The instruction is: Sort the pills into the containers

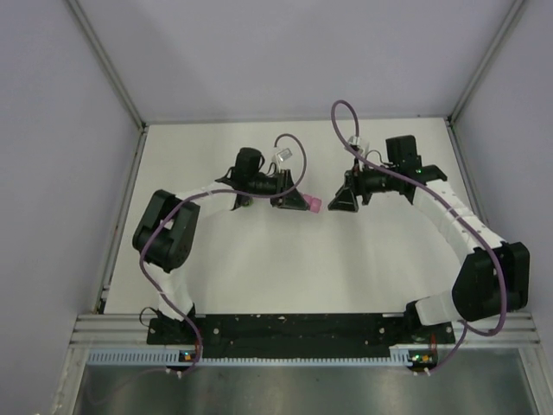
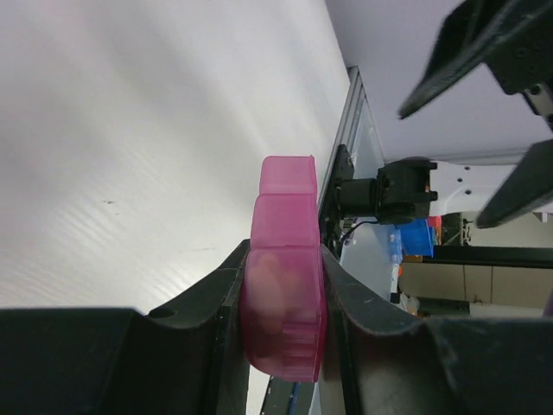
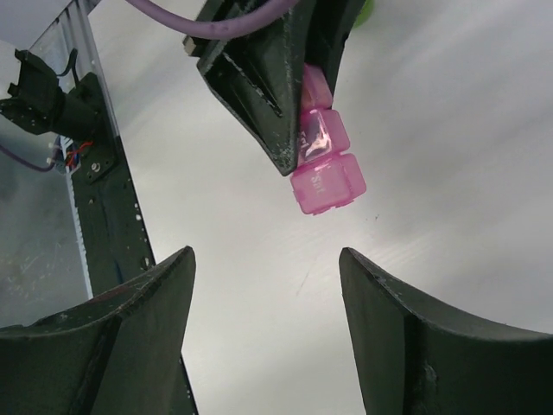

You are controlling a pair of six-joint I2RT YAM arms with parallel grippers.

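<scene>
Next, my left gripper lets go of the pink pill box on the bare white table (image 1: 312,225), beside my right gripper, which is open.
The containers are one bright-pink translucent pill box (image 1: 314,206) of joined square compartments, held above the white table. My left gripper (image 1: 298,201) is shut on its near end, and in the left wrist view the pill box (image 2: 285,294) is clamped between both fingers of the left gripper (image 2: 282,259). A pale blurred shape shows through its wall. My right gripper (image 1: 338,203) faces it from the right, open and just apart from its free end. In the right wrist view the right gripper (image 3: 266,255) gapes empty below the pill box (image 3: 327,173). No loose pills are in view.
A bit of something green (image 3: 367,7) peeks from behind the left gripper's fingers (image 3: 268,86). The white table (image 1: 285,277) is walled by grey panels with aluminium rails. The black base rail (image 1: 285,333) runs along the near edge.
</scene>
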